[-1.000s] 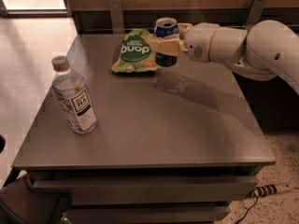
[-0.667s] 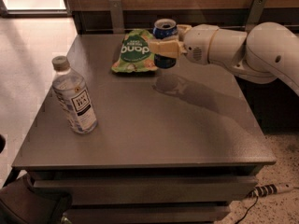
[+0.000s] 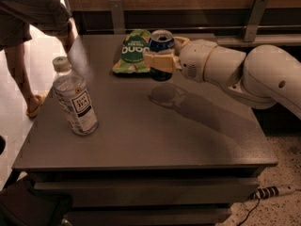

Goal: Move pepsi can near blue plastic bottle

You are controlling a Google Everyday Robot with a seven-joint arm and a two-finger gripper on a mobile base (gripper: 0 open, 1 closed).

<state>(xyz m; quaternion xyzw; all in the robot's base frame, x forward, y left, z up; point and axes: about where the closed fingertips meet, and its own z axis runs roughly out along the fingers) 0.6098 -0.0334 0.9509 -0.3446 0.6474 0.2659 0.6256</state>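
The pepsi can, still in the air above the table, will go down from my gripper beside the plastic bottle, on the table [image 3: 130, 124] in front of the green snack bag.
The pepsi can [image 3: 161, 42] is dark blue with a silver top. It hangs in the air above the grey table [image 3: 141, 135], near its far edge. My gripper [image 3: 159, 60] comes in from the right on the white arm and is shut on the can, its tan fingers [image 3: 157, 62] across the can's lower half. The plastic bottle [image 3: 75, 98] stands upright at the table's left side, clear, with a pale cap and a white label. The can is well to the right of the bottle and farther back.
A green snack bag [image 3: 133, 52] lies on the table just left of the can. A person's legs [image 3: 23, 46] stand on the floor at the left. A wooden wall with metal brackets runs behind the table. A power strip [image 3: 273, 190] lies on the floor at lower right.
My gripper with the can has moved toward the table's front and slightly left. A person's legs have come into view at the left. The bottle and bag have not moved.
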